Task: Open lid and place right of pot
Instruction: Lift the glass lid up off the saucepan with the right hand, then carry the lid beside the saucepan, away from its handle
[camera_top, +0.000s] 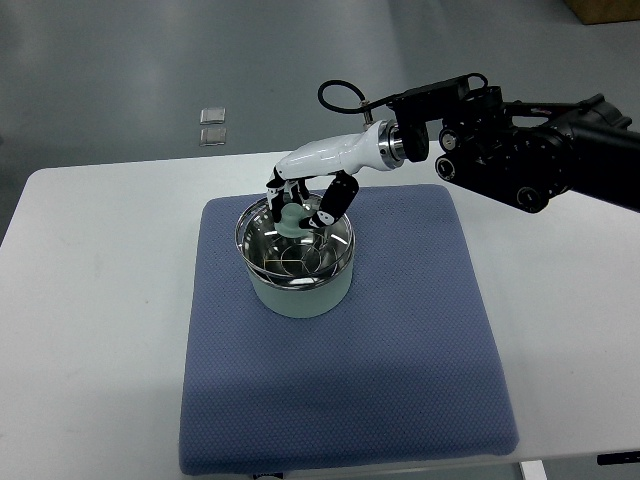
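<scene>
Next, my right gripper lets go of the glass lid on the blue mat (402, 198) next to the pot.
A pale green pot (300, 296) stands on the blue mat (400, 350), toward its upper left. A glass lid (297, 256) with a steel rim is held just above the pot, and its green knob (292, 221) sticks up at the back. My right hand (298, 213), white with black fingers, reaches in from the right and hangs over the pot. Its fingers (333, 198) curl round the knob from both sides. The lid is lifted just off the pot's rim. My left arm does not show.
The mat lies in the middle of a white table (90, 300). To the right of the pot is bare mat. Two small clear squares (212, 125) lie on the grey floor beyond the table's far edge.
</scene>
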